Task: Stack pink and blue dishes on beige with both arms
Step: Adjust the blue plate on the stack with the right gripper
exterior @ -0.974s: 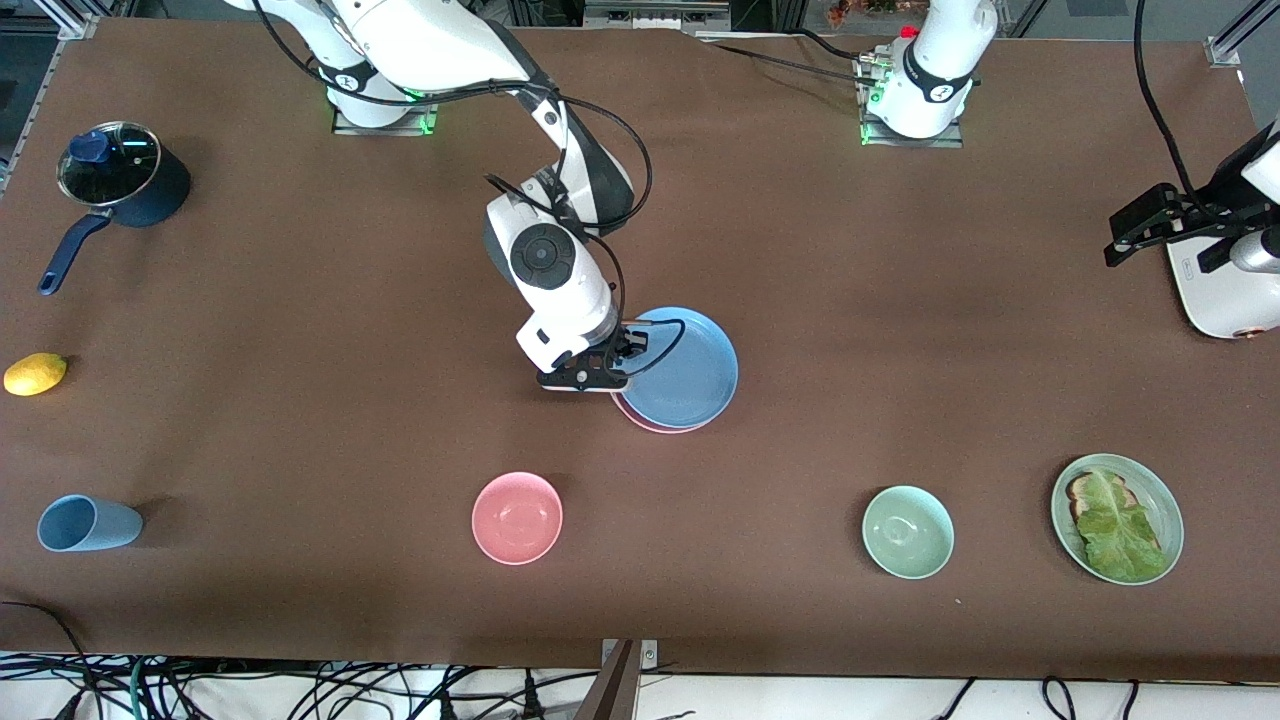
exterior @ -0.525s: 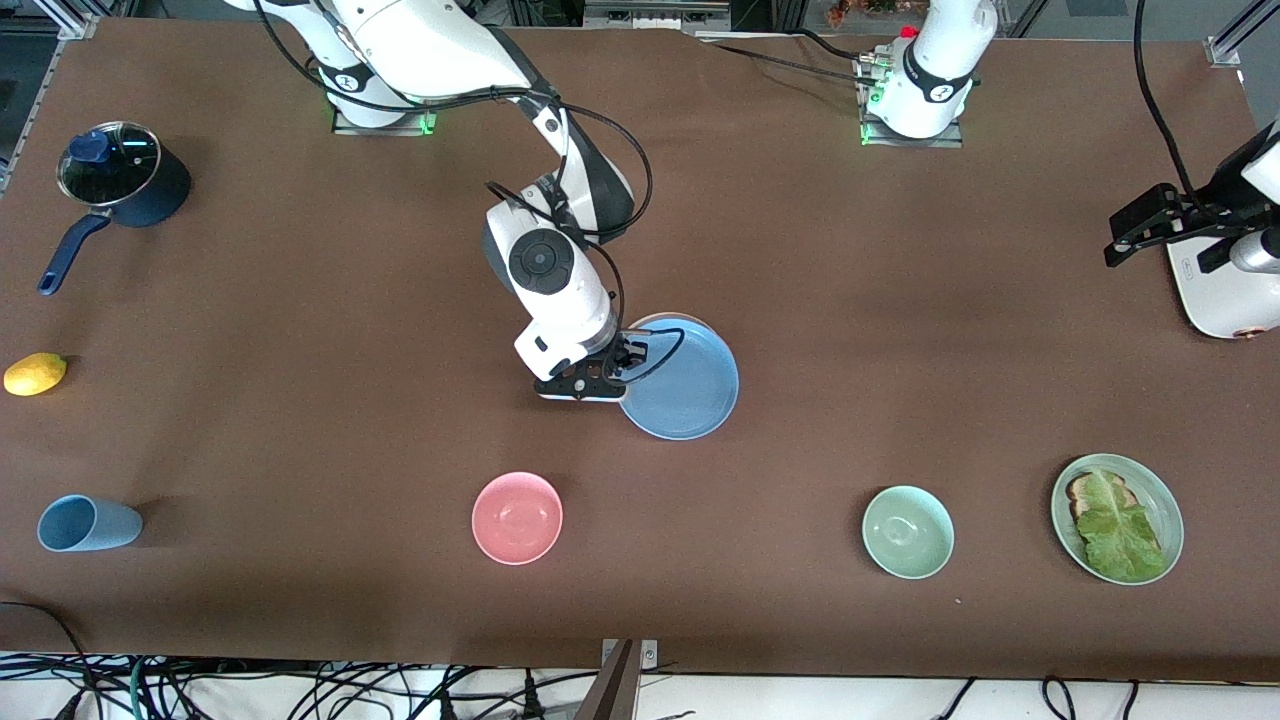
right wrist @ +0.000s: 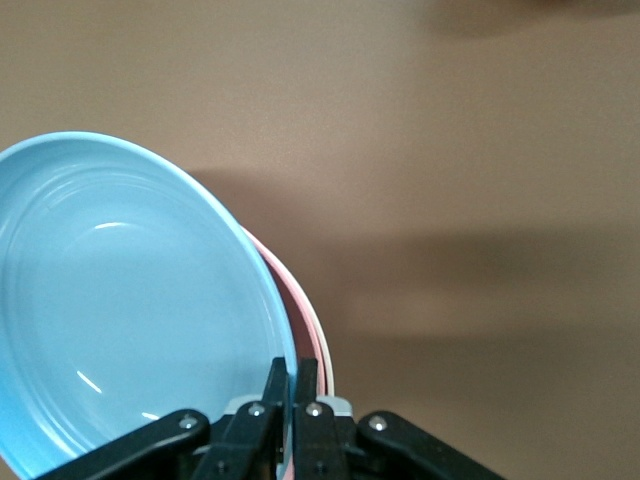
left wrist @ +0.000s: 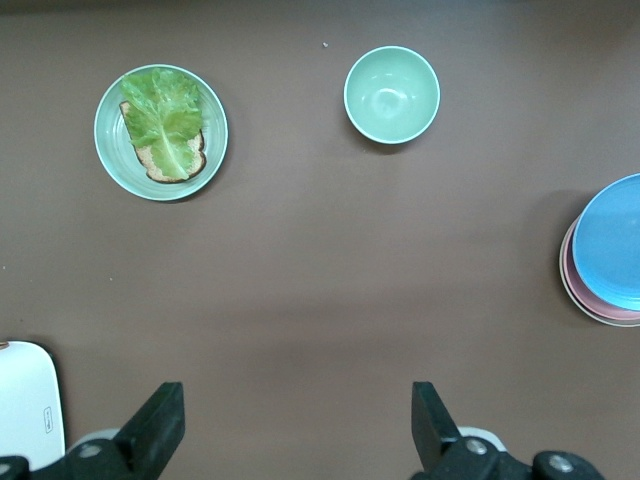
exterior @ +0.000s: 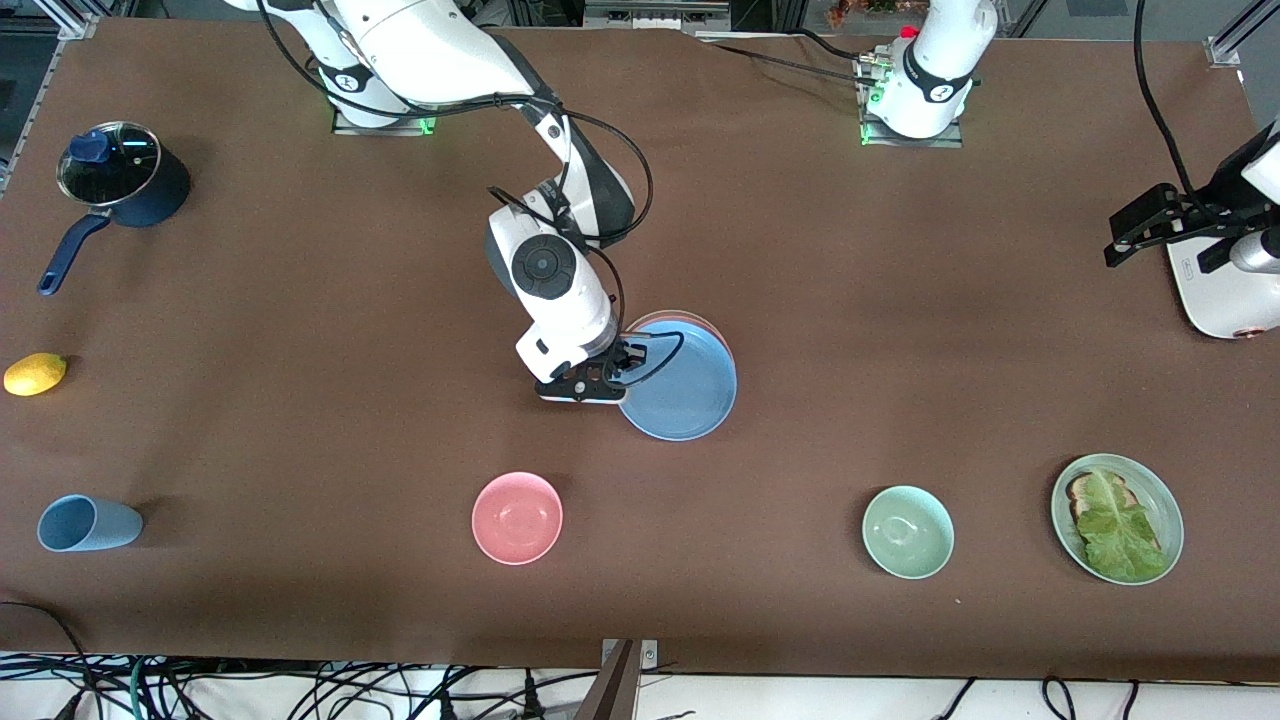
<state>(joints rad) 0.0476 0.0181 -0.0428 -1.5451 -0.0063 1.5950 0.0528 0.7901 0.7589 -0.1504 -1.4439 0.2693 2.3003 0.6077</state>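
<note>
Next, my right gripper lets go of the blue plate squarely on the pink plate [exterior: 674, 366] [right wrist: 160, 350], with the blue plate's rim covering the pink crescent.
My right gripper [exterior: 612, 380] [right wrist: 295, 385] is shut on the rim of the blue plate [exterior: 685, 392] [right wrist: 130, 300] at the middle of the table. The blue plate lies over the pink plate [exterior: 690, 318] [right wrist: 296, 300], shifted toward the front camera, so a pink crescent shows at the edge nearer the bases. Under the pink one, a thin pale rim of the beige plate [right wrist: 327, 355] peeks out. My left gripper [exterior: 1125, 235] [left wrist: 295, 420] hangs open over the left arm's end of the table, holding nothing and well apart from the stack.
A pink bowl [exterior: 517, 517], a green bowl [exterior: 907, 531] and a green plate with bread and lettuce [exterior: 1117, 517] stand nearer the front camera. A blue cup [exterior: 88, 523], a lemon [exterior: 35, 373] and a lidded pot [exterior: 122, 185] sit at the right arm's end. A white appliance [exterior: 1225, 290] lies under the left arm.
The right gripper has carried the blue plate slightly toward the front camera; the pink rim now shows at the edge nearer the bases instead of the front edge. The left arm has not moved.
</note>
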